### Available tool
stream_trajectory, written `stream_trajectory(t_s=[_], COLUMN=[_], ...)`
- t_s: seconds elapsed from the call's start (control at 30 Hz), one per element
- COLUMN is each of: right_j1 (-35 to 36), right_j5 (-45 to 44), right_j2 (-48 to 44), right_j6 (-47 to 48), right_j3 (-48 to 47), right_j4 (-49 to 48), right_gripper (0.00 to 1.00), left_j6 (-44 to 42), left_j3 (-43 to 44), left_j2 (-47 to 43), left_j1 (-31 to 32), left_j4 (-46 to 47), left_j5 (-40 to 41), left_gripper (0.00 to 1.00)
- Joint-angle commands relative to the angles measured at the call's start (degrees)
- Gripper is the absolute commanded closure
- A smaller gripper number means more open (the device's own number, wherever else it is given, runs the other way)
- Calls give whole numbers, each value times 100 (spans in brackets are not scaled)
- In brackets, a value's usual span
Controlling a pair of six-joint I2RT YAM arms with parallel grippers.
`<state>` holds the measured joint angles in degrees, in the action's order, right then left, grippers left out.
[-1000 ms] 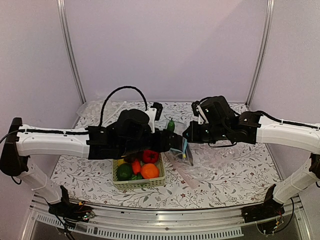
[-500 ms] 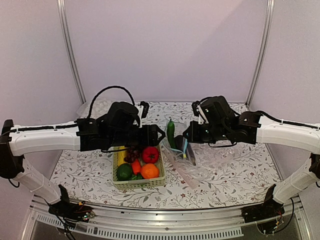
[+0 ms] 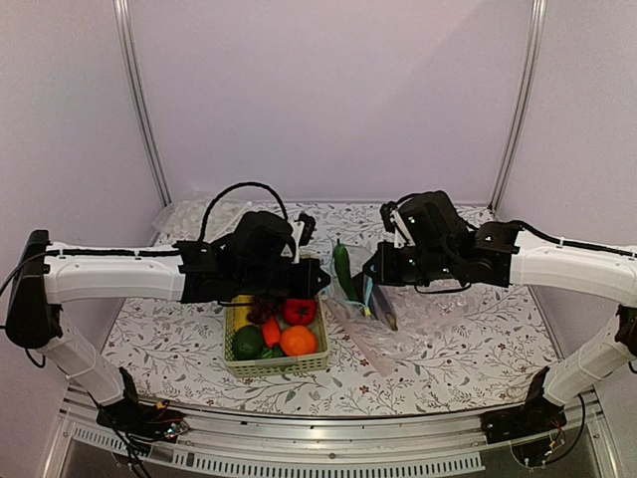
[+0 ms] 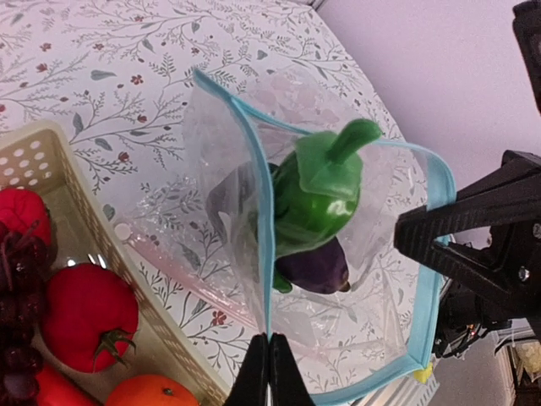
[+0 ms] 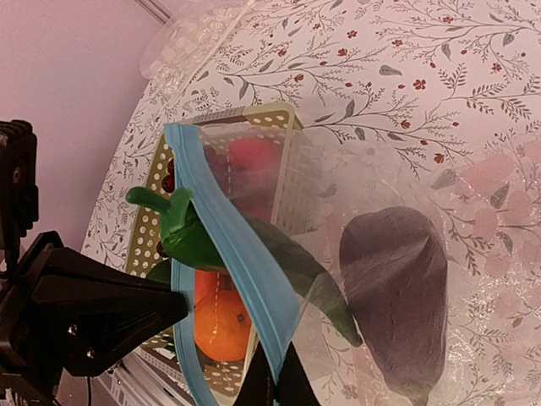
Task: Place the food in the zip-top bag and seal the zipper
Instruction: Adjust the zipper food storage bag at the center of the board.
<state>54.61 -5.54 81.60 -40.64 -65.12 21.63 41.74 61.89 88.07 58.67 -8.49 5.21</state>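
Note:
The stem of the dark green vegetable sticks out of the bag's opening, so my left gripper needs to let go of the near piece of the bag's zipper and take the vegetable [image 3: 343,269] to tuck it in.
The clear zip-top bag [image 4: 372,279] hangs open between my two grippers, just right of the basket. Its light-blue zipper [image 4: 254,186] frames the mouth. My left gripper [image 4: 269,372] is shut on the near zipper strip. Shut on the opposite strip [image 5: 228,228] is my right gripper [image 5: 283,381]. A dark green vegetable [image 4: 317,194] leans in the mouth with its stem poking out. The purple eggplant [image 4: 313,264] lies lower inside. From above, the left gripper [image 3: 320,279] and right gripper [image 3: 370,274] face each other across the bag [image 3: 373,319].
A pale green mesh basket [image 3: 277,363] below the left gripper holds a tomato [image 4: 84,313], an orange [image 4: 156,391], grapes, a carrot and green pieces. Bubbly plastic sheets lie at the back left [image 3: 189,214] and under the right arm [image 3: 468,299]. The cloth is floral.
The left gripper let go of the green vegetable in the bag mouth, drew back left with jaws open, then came back right and shut on the zipper strip. The right arm stayed put.

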Motion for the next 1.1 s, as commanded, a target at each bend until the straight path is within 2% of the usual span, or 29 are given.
stream_trajectory(t_s=[0.0,0.1,0.33,0.5,0.53,0.67,0.73,0.87,1.07], right_j1=[40,38,33,31,32,26,29,26,32], right_j5=[-12,-169,-575,-517,-448,-192,-113,-21,44], right_j2=[127,249,457,403,381,327,328,358,342], right_j6=[129,114,-37,-4,22,100,107,67,39], right_j3=[-196,-207,-146,-130,-131,-123,-123,-126,-101], right_j4=[55,169,464,444,394,197,132,49,23], right_gripper=[100,100,100,100,100,100,100,100,100], left_j6=[-375,-432,-23,-162,-272,-757,-957,-1070,-845], left_j3=[188,171,-97,-14,28,226,369,617,591], left_j2=[2,55,588,606,575,409,361,456,581], left_j1=[-61,-60,-299,-322,-322,-328,-340,-451,-660], left_j4=[702,923,625,446,456,462,420,168,462], left_j5=[-279,-319,-164,33,-9,-96,-60,-56,-249], left_gripper=[100,100,100,100,95,38,18,9,1])
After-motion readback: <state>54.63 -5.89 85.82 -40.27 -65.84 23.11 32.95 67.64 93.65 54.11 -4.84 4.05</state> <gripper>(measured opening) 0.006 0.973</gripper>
